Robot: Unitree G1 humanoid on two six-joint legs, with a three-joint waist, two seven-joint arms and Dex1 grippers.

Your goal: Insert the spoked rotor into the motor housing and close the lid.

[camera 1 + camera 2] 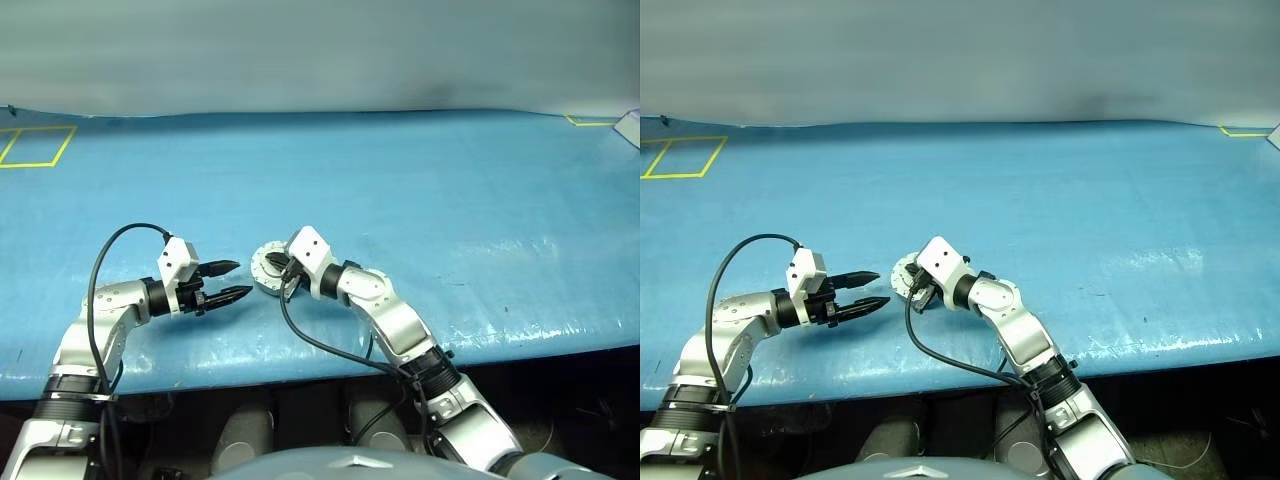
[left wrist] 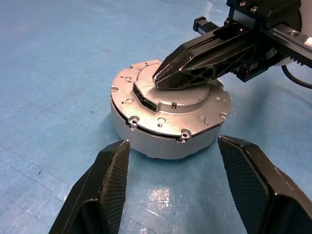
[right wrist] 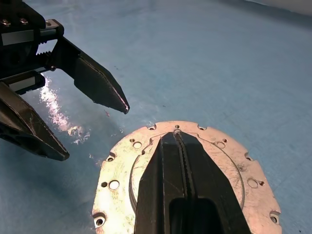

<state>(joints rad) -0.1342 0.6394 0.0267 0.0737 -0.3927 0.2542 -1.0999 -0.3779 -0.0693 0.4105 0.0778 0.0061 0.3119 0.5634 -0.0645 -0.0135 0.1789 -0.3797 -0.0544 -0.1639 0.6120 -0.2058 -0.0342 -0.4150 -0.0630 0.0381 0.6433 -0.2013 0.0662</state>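
Note:
The lid's rim sits up off the motor housing, so the robot's shut right gripper should open and grip the lid's raised middle (image 2: 186, 99) before the left gripper presses the lid's rim.
The motor housing (image 2: 161, 144) is a squat round silver casing on the blue table, with the lid (image 2: 207, 105) lying flat on top of it. The spoked rotor is hidden. My right gripper (image 3: 176, 139) is shut, and its tip rests on the middle of the lid (image 3: 117, 170). My left gripper (image 1: 235, 280) is open just to the left of the housing (image 1: 266, 270), pointing at it with nothing between its fingers (image 2: 105, 175). The right gripper (image 1: 275, 262) comes in over the housing from the right.
The blue table cover (image 1: 420, 200) stretches wide behind and to the right. A yellow tape square (image 1: 35, 145) marks the far left corner. A small white object (image 1: 630, 128) lies at the far right edge. The table's front edge (image 1: 300, 375) runs just below both arms.

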